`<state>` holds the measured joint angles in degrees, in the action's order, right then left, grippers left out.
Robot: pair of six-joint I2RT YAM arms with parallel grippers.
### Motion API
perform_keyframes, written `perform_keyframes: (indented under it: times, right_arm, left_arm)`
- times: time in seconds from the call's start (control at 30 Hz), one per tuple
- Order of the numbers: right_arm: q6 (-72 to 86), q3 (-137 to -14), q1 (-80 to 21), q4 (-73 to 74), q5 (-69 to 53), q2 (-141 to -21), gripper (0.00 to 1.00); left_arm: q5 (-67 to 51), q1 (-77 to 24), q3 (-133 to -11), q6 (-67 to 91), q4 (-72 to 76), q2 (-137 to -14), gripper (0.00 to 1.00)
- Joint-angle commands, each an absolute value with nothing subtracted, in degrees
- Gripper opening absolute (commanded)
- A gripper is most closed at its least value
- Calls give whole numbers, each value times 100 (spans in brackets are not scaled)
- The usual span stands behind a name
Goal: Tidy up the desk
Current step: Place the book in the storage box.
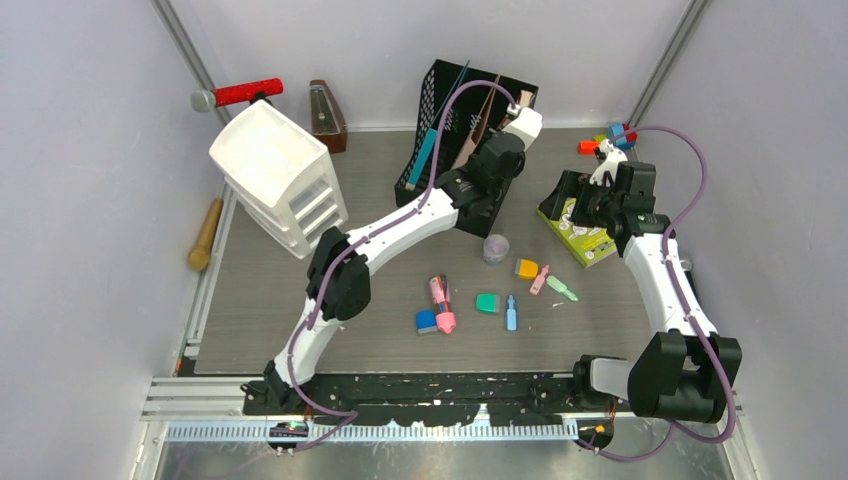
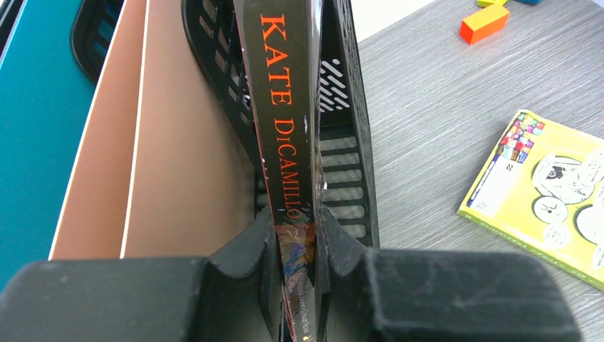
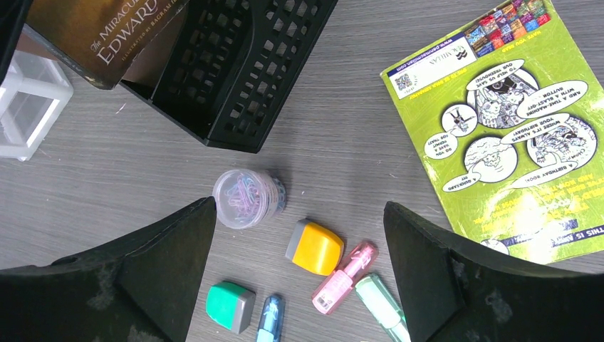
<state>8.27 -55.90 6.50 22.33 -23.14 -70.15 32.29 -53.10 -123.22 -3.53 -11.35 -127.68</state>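
Next, my left gripper releases the dark book in the organizer slot (image 1: 493,183) (image 2: 333,189) that is beside the tan folder and nearest to the green booklet.
The desk (image 1: 270,310) is a grey-brown wood-grain tabletop. A black mesh file organizer (image 1: 450,100) stands at the back centre. My left gripper (image 2: 295,229) is shut on the spine of a dark book (image 2: 285,107) lettered "Kate DiCamillo", held upright above the organizer's right slot (image 2: 345,157). In the top view this gripper (image 1: 492,158) is at the organizer. My right gripper (image 3: 299,214) is open and empty, hovering above the desk; in the top view it (image 1: 578,203) is over a green booklet (image 1: 588,238). The booklet also shows in the right wrist view (image 3: 513,121).
A clear jar of paper clips (image 3: 246,198), an orange block (image 3: 315,247), a teal block (image 3: 229,306) and pink (image 3: 345,276), green (image 3: 381,299) and blue (image 3: 271,317) markers lie mid-desk. A white drawer unit (image 1: 280,175) stands back left. A teal folder (image 2: 35,121) and a tan folder (image 2: 178,142) fill the other slots.
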Motion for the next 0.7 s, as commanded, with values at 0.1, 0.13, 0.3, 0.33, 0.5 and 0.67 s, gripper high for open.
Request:
perform_keyframes:
  times: [0.1,0.13,0.3,0.33,0.5,0.67]
  right_arm:
    - [765,-5731,668,2118,-2394,-6991,94]
    - [765,-5731,670,2114,-2397,-6998,94]
    - [748,-5739,666,2115,-2398,-7021,94]
    - [743,-5739,667,2124,-2395,-7029,94]
    - [726,-5739,668,2127,-2396,-7067,94]
    - [691,-5761,668,2156,-2392,-7126,94]
  left_arm:
    - [2998,-5039,-12306,-32,-341,-12438,0]
    - [2940,-5002,-12305,-34,-237,-12475,0]
    - [2643,-4836,-12315,171,264,-12699,0]
    - [2567,-4800,-12318,227,294,-12734,0]
    - [2100,-4651,-12270,577,197,-12873,0]
    - [1991,-4649,-12077,579,246,-12964,0]
